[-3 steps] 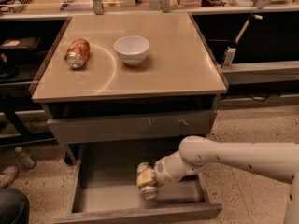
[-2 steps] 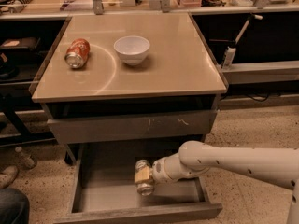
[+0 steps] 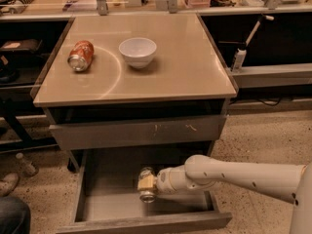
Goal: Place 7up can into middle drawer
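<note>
The robot's gripper needs to lower the 7up can onto the drawer's grey bottom behind the middle of the open drawer's front (image 3: 143,206); it's too early to let go.
The middle drawer (image 3: 108,195) stands pulled open under the table, with a bare grey floor and a plain front. My arm reaches into it from the right. My gripper (image 3: 146,183) is shut on the 7up can (image 3: 146,195), a small silvery can held about upright just above the drawer floor, near the drawer's middle. Whether the can touches the floor cannot be told. The tan pads cover the can's middle, so its label is mostly hidden.
A closed drawer (image 3: 141,131) with pale scratches sits above the open one. On the tabletop (image 3: 190,69) lie an orange-red can (image 3: 81,55) on its side and a white bowl (image 3: 138,51). A small bottle (image 3: 25,164) and a shoe (image 3: 9,183) are on the floor at the left.
My gripper has moved the can a little to the left inside the open drawer. Nothing on the tabletop has moved.
</note>
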{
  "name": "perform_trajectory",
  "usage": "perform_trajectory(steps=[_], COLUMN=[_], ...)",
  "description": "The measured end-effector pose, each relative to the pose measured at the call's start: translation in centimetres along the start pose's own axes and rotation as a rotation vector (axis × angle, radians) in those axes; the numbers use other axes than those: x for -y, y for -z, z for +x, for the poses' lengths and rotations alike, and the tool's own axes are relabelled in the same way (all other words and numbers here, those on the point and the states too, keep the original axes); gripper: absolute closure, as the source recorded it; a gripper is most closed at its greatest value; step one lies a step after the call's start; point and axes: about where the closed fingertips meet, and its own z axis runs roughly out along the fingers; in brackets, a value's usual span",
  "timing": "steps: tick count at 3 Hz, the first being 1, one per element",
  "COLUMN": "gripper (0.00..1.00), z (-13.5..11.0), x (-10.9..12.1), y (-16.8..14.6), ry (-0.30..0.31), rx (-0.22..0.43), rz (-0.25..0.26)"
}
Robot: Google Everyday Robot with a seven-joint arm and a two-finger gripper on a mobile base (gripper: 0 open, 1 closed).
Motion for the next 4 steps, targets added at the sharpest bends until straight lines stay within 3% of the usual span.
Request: perform_trajectory(steps=[3, 4], gripper=[1.00, 1.00], z=[-0.2, -0.1], x=[2.5, 2.5], y=[-5.6, -5.6], ry=[-0.036, -0.036], rx=[-0.015, -0.016], rz=[-0.028, -0.028])
